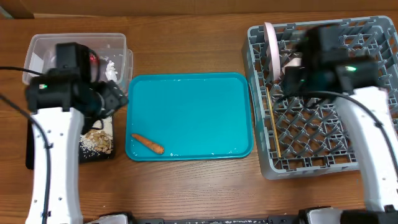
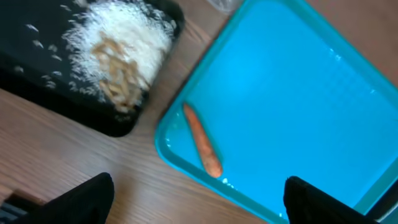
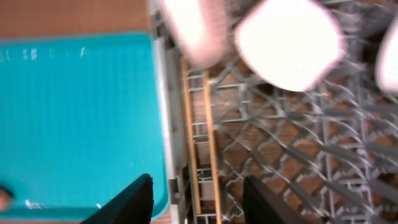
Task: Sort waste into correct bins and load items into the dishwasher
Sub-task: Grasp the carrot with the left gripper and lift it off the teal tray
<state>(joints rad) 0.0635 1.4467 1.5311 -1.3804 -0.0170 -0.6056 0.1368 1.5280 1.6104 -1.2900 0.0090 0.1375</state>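
Next, my left gripper goes to the orange carrot's thick end (image 1: 157, 149) (image 2: 211, 163), near the teal tray's front edge, and closes there.
The orange carrot (image 1: 147, 144) lies at the front left of the teal tray (image 1: 199, 99); it also shows in the left wrist view (image 2: 202, 140). My left gripper (image 2: 199, 202) is open and empty, just left of the teal tray. The black tray (image 1: 99, 146) holds beige nut-shell scraps (image 2: 118, 71) on white crumbs. The clear tub (image 1: 118, 46) holds a red wrapper (image 1: 93, 59) and a white tissue (image 1: 112, 68). My right gripper (image 3: 196, 199) is open and empty over the grey rack's (image 1: 373, 158) left edge, above the two chopsticks (image 3: 199, 130). A pale-pink bowl (image 1: 271, 46) and a white dish (image 3: 289, 43) stand in the rack.
The teal tray (image 2: 298, 93) lies between the bins and the rack. The wooden table (image 1: 186, 186) shows along the front. Both arms (image 1: 56, 162) reach in from the front edge.
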